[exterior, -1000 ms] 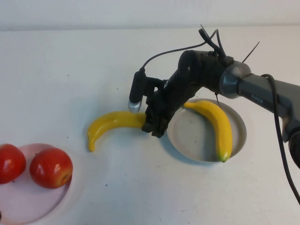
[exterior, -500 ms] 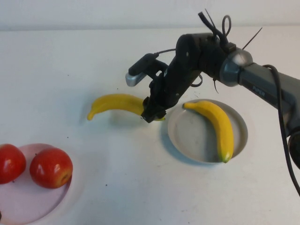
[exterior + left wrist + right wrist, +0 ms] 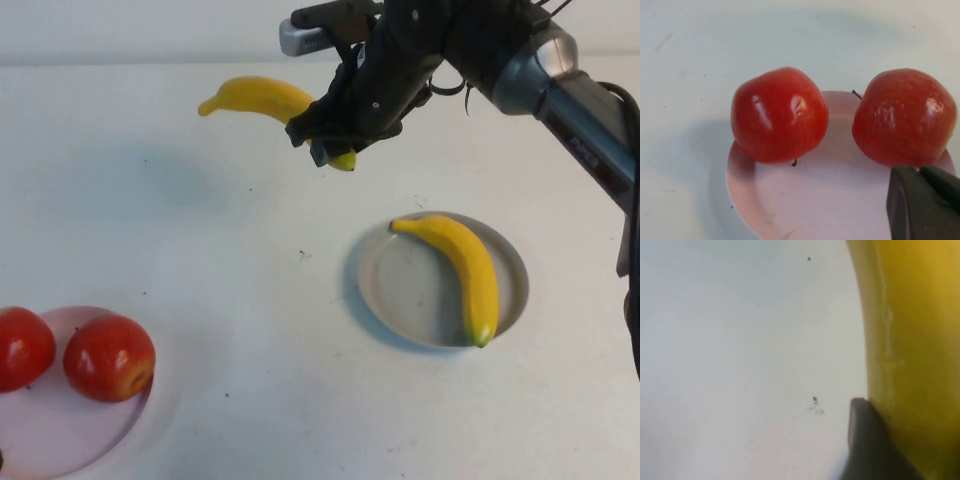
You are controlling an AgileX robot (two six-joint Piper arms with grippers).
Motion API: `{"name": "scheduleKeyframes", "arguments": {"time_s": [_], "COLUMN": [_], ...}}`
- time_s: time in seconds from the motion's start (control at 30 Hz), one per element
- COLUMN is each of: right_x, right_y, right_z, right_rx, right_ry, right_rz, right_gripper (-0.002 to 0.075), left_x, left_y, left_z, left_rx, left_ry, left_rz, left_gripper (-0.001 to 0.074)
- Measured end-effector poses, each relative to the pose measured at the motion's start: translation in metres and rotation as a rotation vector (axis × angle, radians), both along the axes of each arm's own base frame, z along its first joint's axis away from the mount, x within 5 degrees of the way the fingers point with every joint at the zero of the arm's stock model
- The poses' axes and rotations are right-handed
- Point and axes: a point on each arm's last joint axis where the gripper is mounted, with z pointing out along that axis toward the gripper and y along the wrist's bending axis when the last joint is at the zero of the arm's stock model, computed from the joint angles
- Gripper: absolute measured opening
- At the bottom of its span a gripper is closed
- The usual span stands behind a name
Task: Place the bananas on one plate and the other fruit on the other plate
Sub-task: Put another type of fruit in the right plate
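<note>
My right gripper should set the yellow banana down on the grey-blue plate (image 3: 427, 274), there beside the second banana.
My right gripper (image 3: 325, 140) is shut on one yellow banana (image 3: 255, 97) and holds it high above the table's far side, left of and beyond the grey-blue plate (image 3: 410, 290). In the right wrist view that banana (image 3: 915, 340) fills the side next to one dark finger (image 3: 872, 445). The second banana (image 3: 462, 272) lies on the grey-blue plate. Two red apples (image 3: 108, 357) (image 3: 20, 347) sit on the pale pink plate (image 3: 60, 425) at the near left. My left gripper (image 3: 920, 172) hovers shut and empty just above the pink plate (image 3: 790, 200), next to the apples (image 3: 779, 115) (image 3: 904, 116).
The white tabletop (image 3: 250, 260) stretches between the two plates. The right arm (image 3: 560, 90) reaches in from the right across the far side, with cables looping over it.
My right gripper has lifted the banana off the table and carried it up and toward the far side. The plated banana, the apples and the left arm have not moved.
</note>
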Motion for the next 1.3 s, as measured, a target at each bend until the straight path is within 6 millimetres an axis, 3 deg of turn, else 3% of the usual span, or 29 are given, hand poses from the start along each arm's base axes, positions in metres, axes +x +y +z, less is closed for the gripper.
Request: {"name": "scheduleKeyframes", "arguments": {"time_s": [0.27,0.4,0.53,0.73,0.83,1.2,1.3], "right_x": [-0.029,-0.052,-0.070,-0.083,-0.083,-0.079,-0.078], "right_y": [-0.020,-0.036,-0.050,-0.060,-0.064,-0.075,-0.074], "right_z": [0.037,0.039,0.023,-0.031,-0.045,-0.064,-0.070], "right_rx": [0.013,-0.017,-0.061,-0.157,-0.159,-0.156,-0.163], "right_ry": [0.003,0.058,0.147,0.316,0.342,0.375,0.388], "right_rz": [-0.042,-0.077,-0.145,-0.267,-0.313,-0.404,-0.407], "right_gripper": [0.0288,0.0288,0.0288,0.0288,0.0288,0.0290,0.0357], "left_x": [0.000,0.000,0.000,0.000,0.000,0.000,0.000], "left_y": [0.000,0.000,0.000,0.000,0.000,0.000,0.000], "left_z": [0.000,0.000,0.000,0.000,0.000,0.000,0.000], "left_rx": [0.000,0.000,0.000,0.000,0.000,0.000,0.000], "left_ry": [0.000,0.000,0.000,0.000,0.000,0.000,0.000], "left_rz": [0.000,0.000,0.000,0.000,0.000,0.000,0.000], "left_gripper": [0.0002,0.0002,0.0002,0.0002,0.0002,0.0002,0.0002]}}
